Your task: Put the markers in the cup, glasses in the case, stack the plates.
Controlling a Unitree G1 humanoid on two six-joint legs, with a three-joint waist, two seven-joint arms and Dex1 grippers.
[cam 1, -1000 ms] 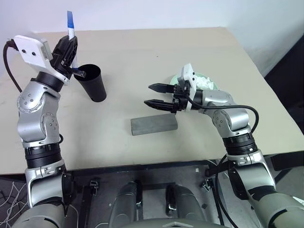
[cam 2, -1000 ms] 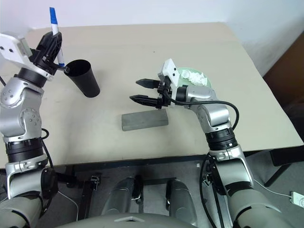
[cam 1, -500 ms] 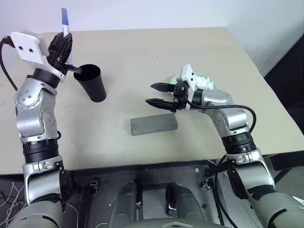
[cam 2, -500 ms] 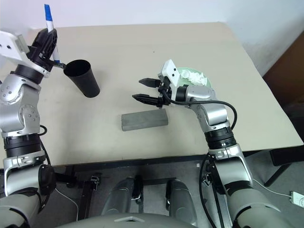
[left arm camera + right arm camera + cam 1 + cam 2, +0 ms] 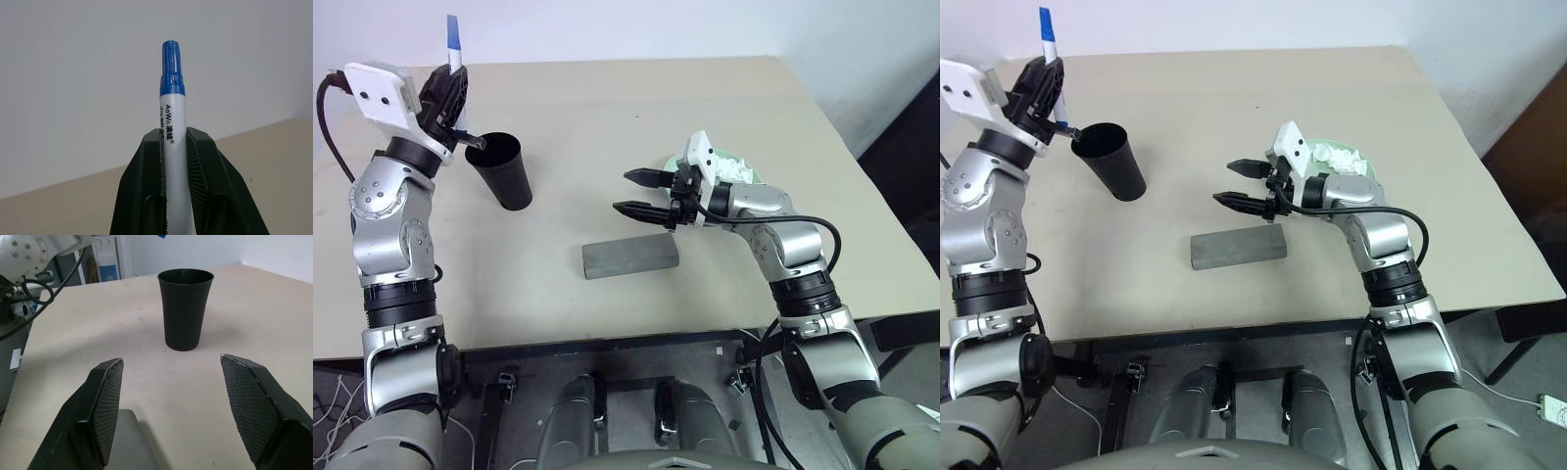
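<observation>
I will release the white marker from my left gripper inside the opening of the upright black cup (image 5: 498,156).
My left gripper (image 5: 451,96) is shut on a white marker (image 5: 459,61) with a blue cap (image 5: 171,68). It holds the marker upright, just left of and above the rim of the black cup (image 5: 504,171). The marker's body sits between the two black fingers (image 5: 142,186). My right gripper (image 5: 623,192) is open and level, with nothing in it, and points left above the table over the shut grey case (image 5: 629,257). In the right wrist view the cup (image 5: 185,308) stands upright beyond the open gripper (image 5: 171,360). A mint green plate (image 5: 1368,173) lies behind my right wrist. The glasses are out of view.
A crumpled white paper wad (image 5: 1340,157) lies on the plate. The beige table (image 5: 607,108) ends in a front edge close to me and a right edge past the plate. A white wall runs along the far edge.
The left arm has shifted slightly at the elbow while the marker stays gripped beside the cup's rim. The right arm has kept still.
</observation>
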